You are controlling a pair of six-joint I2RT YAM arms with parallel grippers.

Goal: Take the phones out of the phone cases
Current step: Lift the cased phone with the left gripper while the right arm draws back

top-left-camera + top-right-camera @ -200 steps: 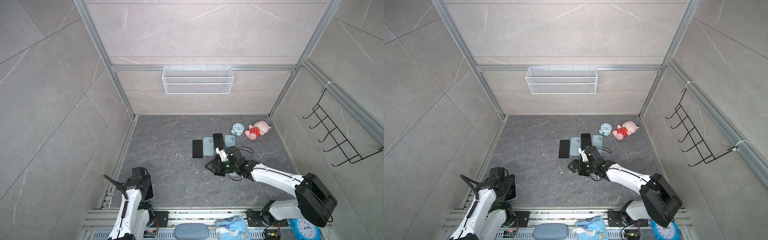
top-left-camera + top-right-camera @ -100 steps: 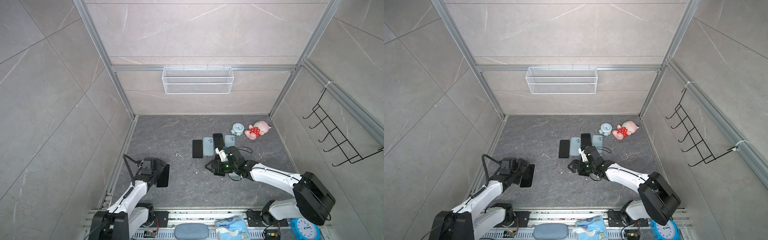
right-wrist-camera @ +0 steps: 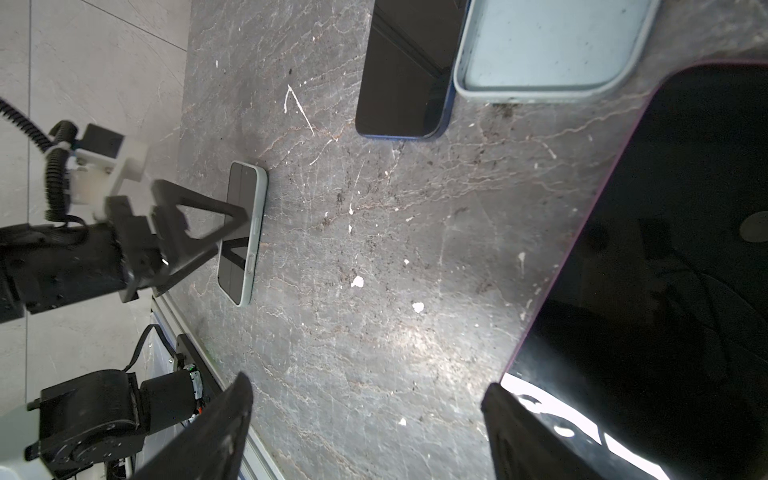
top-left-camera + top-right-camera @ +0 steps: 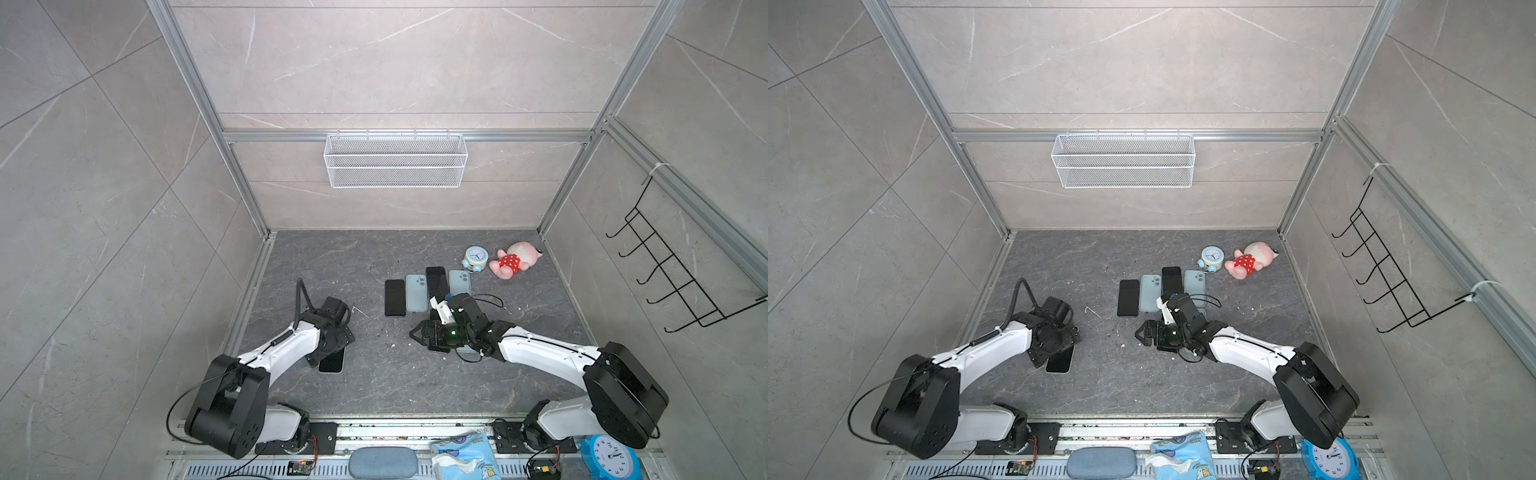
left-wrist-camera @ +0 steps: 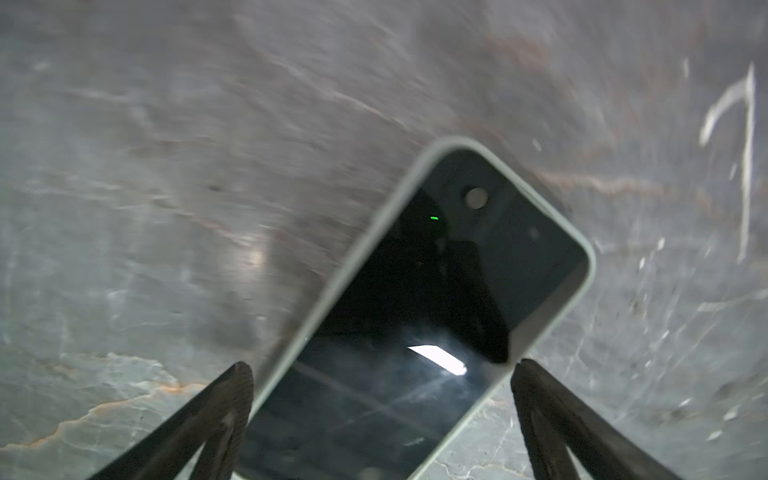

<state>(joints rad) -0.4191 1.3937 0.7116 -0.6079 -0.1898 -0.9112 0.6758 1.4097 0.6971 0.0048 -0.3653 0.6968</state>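
Observation:
Next, my left gripper needs to pick up the pale grey-green phone from the table; only then will my right gripper take hold of it, by the phone's long side (image 3: 251, 260) facing my right gripper.
A dark phone (image 5: 415, 291) sits screen-up in a pale grey-green phone case (image 5: 361, 249). My left gripper (image 5: 382, 365) is open over the case, one finger towards each long edge. In both top views the cased phone (image 4: 331, 360) (image 4: 1060, 360) lies on the dark floor, left of centre, under the left gripper (image 4: 336, 347). The right wrist view shows the same cased phone (image 3: 243, 232) from the side. My right gripper (image 3: 369, 384) (image 4: 417, 332) is open over bare floor. Beside it lies a black phone with a purple edge (image 3: 665, 249).
A row lies behind the right gripper: a black phone (image 4: 395, 297), a light blue case (image 4: 417, 293), another black phone (image 4: 436, 280) and a second blue case (image 4: 459, 282). A small clock (image 4: 475, 257) and a plush toy (image 4: 514, 259) lie back right. A wire basket (image 4: 395, 160) hangs on the back wall.
My left arm swung from the front left corner towards the middle, and has come down low over the cased phone. The right arm has not moved.

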